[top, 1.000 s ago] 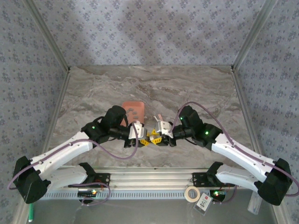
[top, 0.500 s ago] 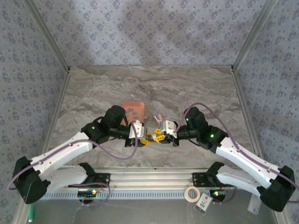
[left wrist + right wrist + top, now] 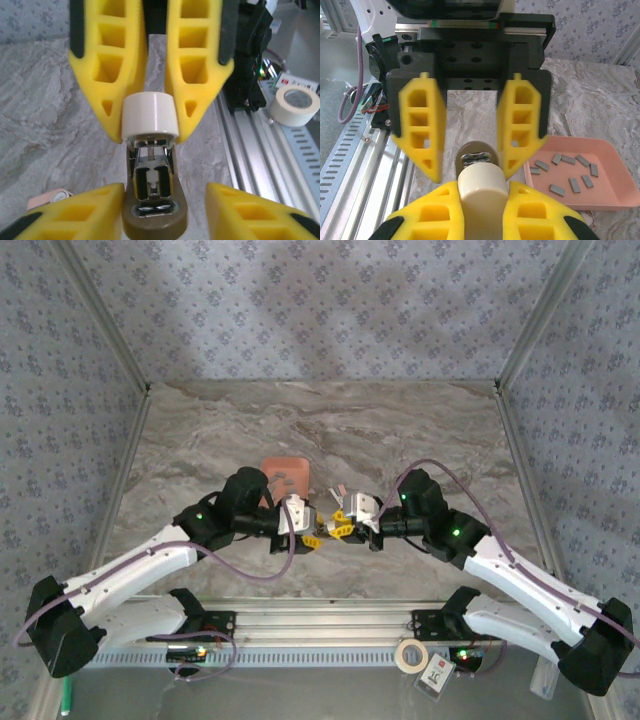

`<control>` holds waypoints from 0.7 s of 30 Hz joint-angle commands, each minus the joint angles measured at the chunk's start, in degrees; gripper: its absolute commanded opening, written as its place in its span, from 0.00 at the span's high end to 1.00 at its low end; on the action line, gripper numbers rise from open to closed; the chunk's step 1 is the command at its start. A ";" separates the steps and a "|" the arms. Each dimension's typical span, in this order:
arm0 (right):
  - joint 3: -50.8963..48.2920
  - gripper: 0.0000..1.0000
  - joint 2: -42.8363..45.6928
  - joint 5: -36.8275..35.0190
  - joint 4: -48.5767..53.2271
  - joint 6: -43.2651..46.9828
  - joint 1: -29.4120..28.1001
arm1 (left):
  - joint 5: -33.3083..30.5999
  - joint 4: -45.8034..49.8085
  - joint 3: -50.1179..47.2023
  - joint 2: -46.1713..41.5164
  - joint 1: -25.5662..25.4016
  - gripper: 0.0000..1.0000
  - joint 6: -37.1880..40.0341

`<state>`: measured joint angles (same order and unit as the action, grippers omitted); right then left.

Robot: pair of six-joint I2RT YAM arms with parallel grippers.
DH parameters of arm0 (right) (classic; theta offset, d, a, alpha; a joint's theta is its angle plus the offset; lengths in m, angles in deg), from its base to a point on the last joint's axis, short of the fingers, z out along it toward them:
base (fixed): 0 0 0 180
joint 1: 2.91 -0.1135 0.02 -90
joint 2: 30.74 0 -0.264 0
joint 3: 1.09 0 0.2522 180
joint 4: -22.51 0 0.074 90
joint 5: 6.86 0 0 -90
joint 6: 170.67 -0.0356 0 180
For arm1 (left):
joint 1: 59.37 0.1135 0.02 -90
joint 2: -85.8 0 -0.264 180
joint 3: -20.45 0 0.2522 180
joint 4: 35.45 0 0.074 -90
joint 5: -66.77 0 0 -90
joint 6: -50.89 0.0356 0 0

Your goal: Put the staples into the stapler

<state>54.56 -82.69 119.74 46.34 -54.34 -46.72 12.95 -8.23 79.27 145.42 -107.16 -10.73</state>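
Next, my left gripper takes the brown base [image 3: 155, 227], as only my right gripper is holding the stapler's cream top, before my right gripper grips the top again at another angle.
The stapler hangs between both grippers above the table near its front edge. In the left wrist view its cream top [image 3: 150, 117] is tilted up off the brown base [image 3: 155, 222], showing the metal channel and spring. My right gripper [image 3: 482, 186] is shut on the cream top [image 3: 482, 187]. My left gripper [image 3: 164, 189] is open, its fingers on either side of the brown base, with a gap on the right. The staples [image 3: 570, 175] lie loose as small grey strips in the salmon tray [image 3: 615, 200] [image 3: 285, 472], which sits behind the grippers.
The aluminium rail [image 3: 320, 625] runs along the table's near edge just below the grippers. A roll of tape [image 3: 407, 654] and a small card [image 3: 437, 673] lie beyond the rail. The marble table stretches open behind the tray.
My right gripper has closed onto the stapler's cream top and shifted slightly right. My left gripper has opened a little off the stapler's base.
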 commanded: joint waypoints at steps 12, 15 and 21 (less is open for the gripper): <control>-11.68 0.89 11.26 -4.26 -10.50 -11.71 6.01 | -1.58 -2.97 -2.07 -1.84 -0.32 0.83 -1.08; -16.90 0.79 14.28 -5.99 -16.45 -18.28 8.56 | -2.14 -3.69 -2.44 -2.35 -0.32 0.83 -1.31; -22.22 0.60 18.20 -15.91 -19.73 -34.30 10.13 | -6.01 -5.07 -3.08 -3.43 -0.34 0.83 -1.30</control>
<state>32.85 -65.73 111.67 29.62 -78.27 -37.14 6.66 -12.43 76.73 143.84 -107.20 -11.75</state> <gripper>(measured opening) 0.386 0.244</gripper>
